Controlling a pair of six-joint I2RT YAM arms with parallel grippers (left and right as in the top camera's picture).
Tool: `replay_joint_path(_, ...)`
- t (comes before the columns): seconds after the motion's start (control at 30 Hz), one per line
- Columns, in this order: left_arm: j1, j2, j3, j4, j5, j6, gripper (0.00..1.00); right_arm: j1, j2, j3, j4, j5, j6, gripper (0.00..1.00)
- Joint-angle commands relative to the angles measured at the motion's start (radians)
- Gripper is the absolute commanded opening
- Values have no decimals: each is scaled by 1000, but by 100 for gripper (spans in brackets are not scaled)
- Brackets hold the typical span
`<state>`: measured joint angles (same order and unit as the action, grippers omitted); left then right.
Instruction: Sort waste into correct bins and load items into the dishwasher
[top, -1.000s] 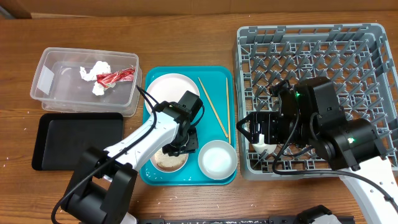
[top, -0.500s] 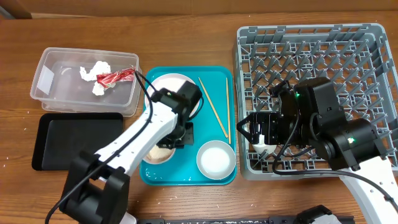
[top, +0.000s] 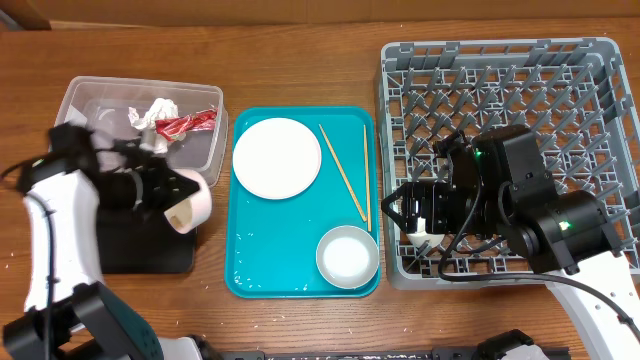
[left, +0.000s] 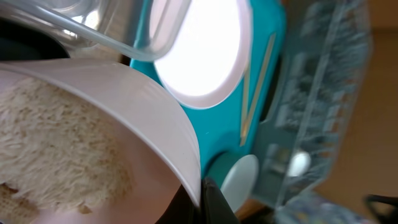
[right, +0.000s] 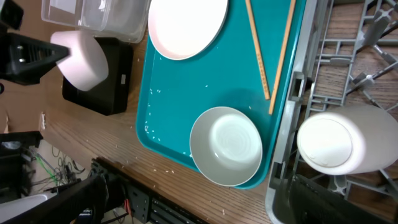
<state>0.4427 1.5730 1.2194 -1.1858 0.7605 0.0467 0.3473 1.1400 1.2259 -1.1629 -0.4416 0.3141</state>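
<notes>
Next, my left gripper releases the pink bowl, now tilted over the black tray, on the teal tray (top: 260, 252) beside the white bowl, in front of the large plate.
My left gripper (top: 172, 195) is shut on the rim of the pink bowl (top: 195, 205) and holds it tilted on edge over the black tray (top: 150, 255). In the left wrist view the pink bowl still holds rice (left: 56, 149), and the jaws (left: 208, 199) pinch its rim. The clear tub (top: 85, 120) holds the tissue (top: 155, 110) and the red wrapper (top: 185, 124). The large plate (top: 277, 158), the chopsticks (top: 343, 172) and the white bowl (top: 348, 255) lie on the teal tray (top: 290, 270). My right gripper (top: 400, 215) looks open over the small cup (right: 326, 142), at the near left corner of the dish rack (top: 600, 70).
Loose rice grains lie on the teal tray (right: 149, 118) and along the table's near edge (right: 155, 168). The tub stands directly behind the black tray. The rack's upright pegs (top: 500, 90) fill the right side of the table.
My left gripper has lifted the pink bowl of rice off the teal tray, carried it left and tilted it over the black tray. The right arm has not moved.
</notes>
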Motion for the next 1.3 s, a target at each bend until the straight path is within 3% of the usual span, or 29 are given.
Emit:
replay_joint_path(0.0, 211, 101, -76, -11, 386, 208, 4, -1, -5, 19, 4, -5, 0, 95)
replay_joint_path(0.2, 310, 253, -84, -188, 603, 477, 4, -1, -5, 19, 5, -5, 0, 95)
replay_joint_path(0.67, 392, 267, -83, -347, 624, 731, 4, -1, -5, 19, 2, -5, 0, 95)
replay_joint_path(0.73, 392, 271, -83, -384, 622, 683, 4, -1, -5, 19, 2, -5, 0, 95)
replay_joint_path(0.77, 392, 264, -82, -433, 655, 828, 4, -1, -5, 19, 1, -5, 0, 95)
replay_joint_path(0.8, 392, 264, -82, -405, 656, 859, 4, -1, -5, 19, 2, -5, 0, 95)
replay_joint_path(0.83, 393, 272, -83, -394, 629, 697, 4, -1, -5, 19, 2, -5, 0, 95)
replay_joint_path(0.87, 393, 270, -83, -439, 639, 760, 4, -1, -5, 19, 1, -5, 0, 95)
replay_joint_path(0.9, 392, 261, -82, -477, 658, 922, 4, -1, -5, 19, -1, -5, 0, 95)
replay_joint_path(1.0, 395, 264, -82, -476, 645, 852, 4, -1, -5, 19, 3, -5, 0, 95)
replay_joint_path(1.27, 394, 261, -75, -502, 590, 874, 4, -1, -5, 19, 6, -5, 0, 95)
